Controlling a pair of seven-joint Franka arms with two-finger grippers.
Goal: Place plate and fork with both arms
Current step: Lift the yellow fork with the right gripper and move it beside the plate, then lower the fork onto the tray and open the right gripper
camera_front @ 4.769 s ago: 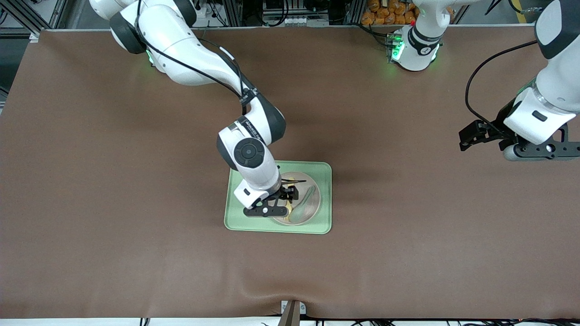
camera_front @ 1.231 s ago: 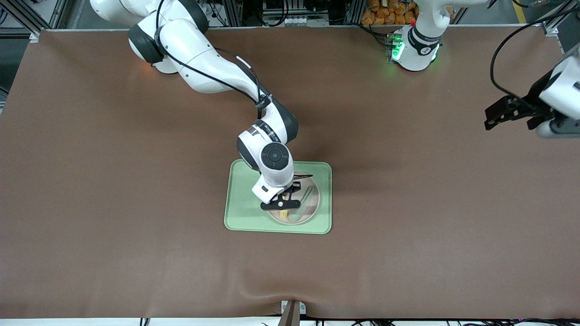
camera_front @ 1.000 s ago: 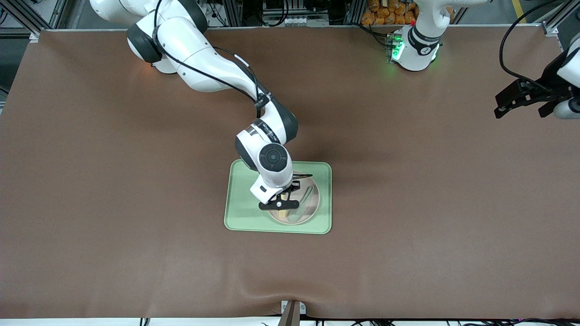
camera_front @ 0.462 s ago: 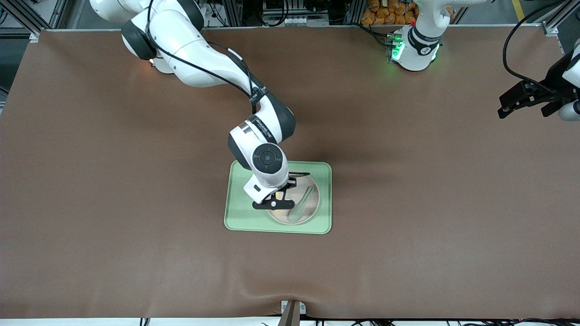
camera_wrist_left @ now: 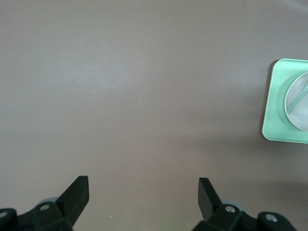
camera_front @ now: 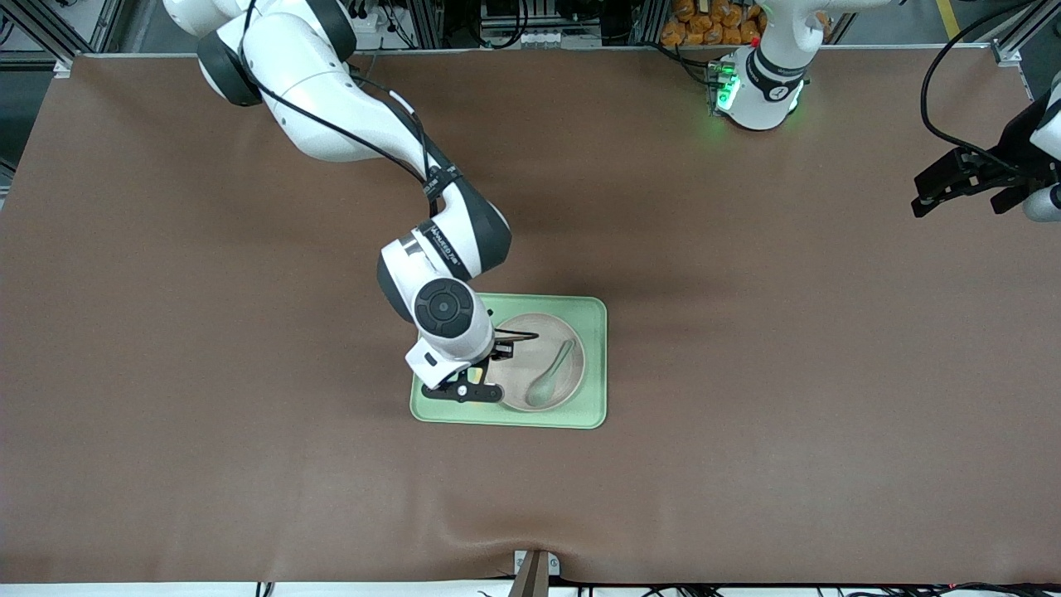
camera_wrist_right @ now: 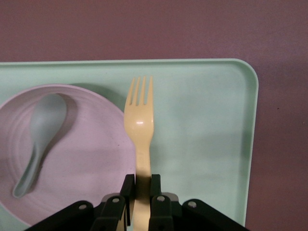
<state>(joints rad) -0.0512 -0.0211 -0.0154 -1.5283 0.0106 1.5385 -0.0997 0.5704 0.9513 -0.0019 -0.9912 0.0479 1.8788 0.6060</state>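
Note:
The robot will set the yellow fork down with its right gripper on the wide bare part of the green tray [camera_front: 464,363] [camera_wrist_right: 167,152] beside the pink plate.
My right gripper [camera_front: 468,383] [camera_wrist_right: 140,185] is shut on the handle of the yellow fork [camera_wrist_right: 140,120]. It holds the fork over the green tray [camera_front: 510,417] [camera_wrist_right: 202,125], along the rim of the pale pink plate [camera_front: 518,390] [camera_wrist_right: 82,163] on the side toward the right arm's end of the table. The plate lies in the tray with a grey-green spoon [camera_front: 549,377] [camera_wrist_right: 41,134] in it. My left gripper [camera_front: 953,184] [camera_wrist_left: 142,190] hangs open and empty over bare table at the left arm's end, where that arm waits.
The brown mat [camera_front: 249,464] covers the whole table. The tray [camera_wrist_left: 281,120] shows at the edge of the left wrist view, well away from that gripper. A small metal bracket [camera_front: 535,568] sits at the table edge nearest the front camera.
My right gripper has carried the fork off the plate toward the right arm's end, over the tray's bare strip. The left arm has drawn back toward the table's end and holds still.

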